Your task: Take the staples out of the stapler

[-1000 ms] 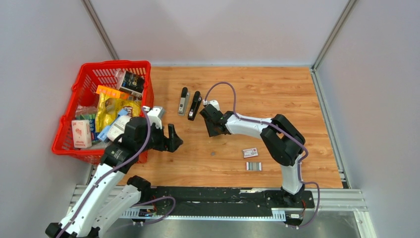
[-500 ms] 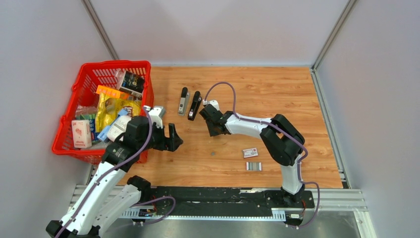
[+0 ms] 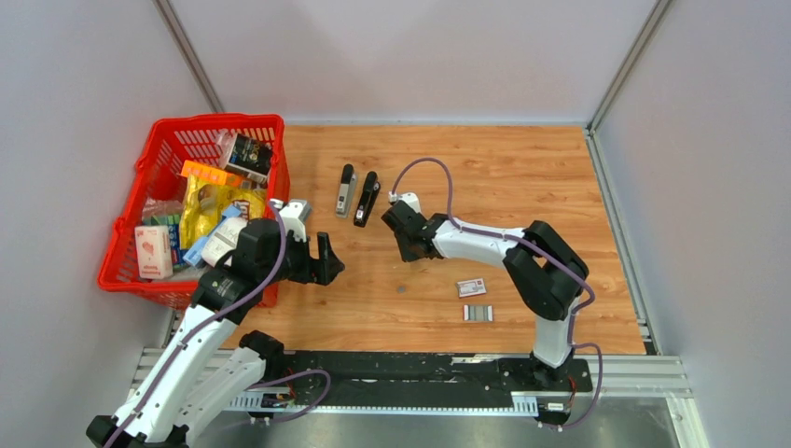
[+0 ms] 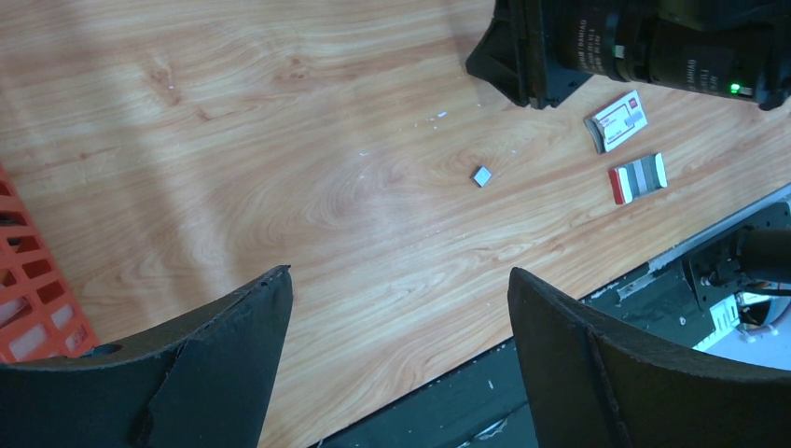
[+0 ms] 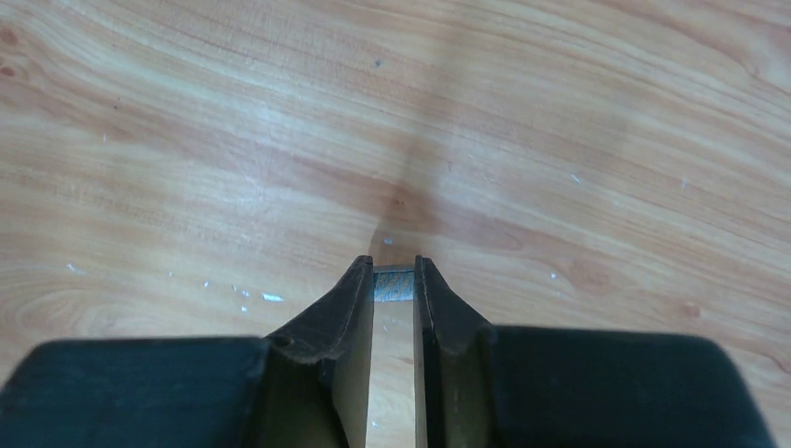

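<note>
Next, my right gripper lets go of the silvery staple bit among the ribbed grey staples (image 3: pixel 480 314) nearest the small white-and-red box.
Two black staplers (image 3: pixel 347 189) (image 3: pixel 367 198) lie side by side at the table's middle back. My right gripper (image 3: pixel 407 245) (image 5: pixel 394 269) hangs just right of them, low over the wood, shut on a small silvery staple bit (image 5: pixel 394 286) pinched at its fingertips. An open box of grey staples (image 3: pixel 477 313) (image 4: pixel 640 176) lies at the front right beside a small white-and-red box (image 3: pixel 471 287) (image 4: pixel 617 119). One loose staple bit (image 3: pixel 401 289) (image 4: pixel 481 175) lies on the wood. My left gripper (image 3: pixel 326 261) (image 4: pixel 396 280) is open and empty beside the basket.
A red basket (image 3: pixel 129 250) full of packets stands at the left edge, its corner in the left wrist view (image 4: pixel 28 299). The black rail (image 3: pixel 401 369) runs along the near table edge. Grey walls close the back and sides.
My right arm has shifted a little to the right and nearer, carrying its shut gripper with it. The left arm has hardly moved.
</note>
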Tool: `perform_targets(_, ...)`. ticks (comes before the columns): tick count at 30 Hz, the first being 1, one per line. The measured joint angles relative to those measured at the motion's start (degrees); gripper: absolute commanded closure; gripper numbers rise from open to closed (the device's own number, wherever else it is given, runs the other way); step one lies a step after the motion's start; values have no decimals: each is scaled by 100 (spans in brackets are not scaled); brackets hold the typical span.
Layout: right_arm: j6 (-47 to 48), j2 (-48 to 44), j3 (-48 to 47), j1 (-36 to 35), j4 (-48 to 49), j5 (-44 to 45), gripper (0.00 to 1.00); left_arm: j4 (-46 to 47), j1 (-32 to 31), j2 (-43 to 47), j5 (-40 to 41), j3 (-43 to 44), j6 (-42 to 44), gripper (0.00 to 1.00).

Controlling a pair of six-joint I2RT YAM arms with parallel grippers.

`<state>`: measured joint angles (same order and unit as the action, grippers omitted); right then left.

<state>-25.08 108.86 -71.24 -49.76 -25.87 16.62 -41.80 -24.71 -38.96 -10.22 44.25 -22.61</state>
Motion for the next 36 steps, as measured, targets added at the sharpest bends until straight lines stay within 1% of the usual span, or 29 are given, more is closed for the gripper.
perform_targets(4,-55,-374,221,-31,-52,57,89,0,0,0,0,0,0,7)
perform_targets(10,-199,-1270,660,-107,-262,195,89,0,0,28,0,0,0,7)
perform_targets(16,-490,-2511,1287,-245,-756,389,89,2,0,46,0,-7,0,7)
perform_targets(19,-675,-3174,1650,-275,-1038,459,86,2,0,48,0,-7,0,7)
perform_targets(24,-1034,-4199,2223,-284,-1602,538,87,0,0,52,-2,-7,0,7)
perform_targets(28,-1305,-4645,2579,-297,-1941,557,88,0,0,74,0,-7,0,7)
perform_targets(36,-1829,-5058,3040,-424,-2312,562,87,0,0,92,-2,-7,0,7)
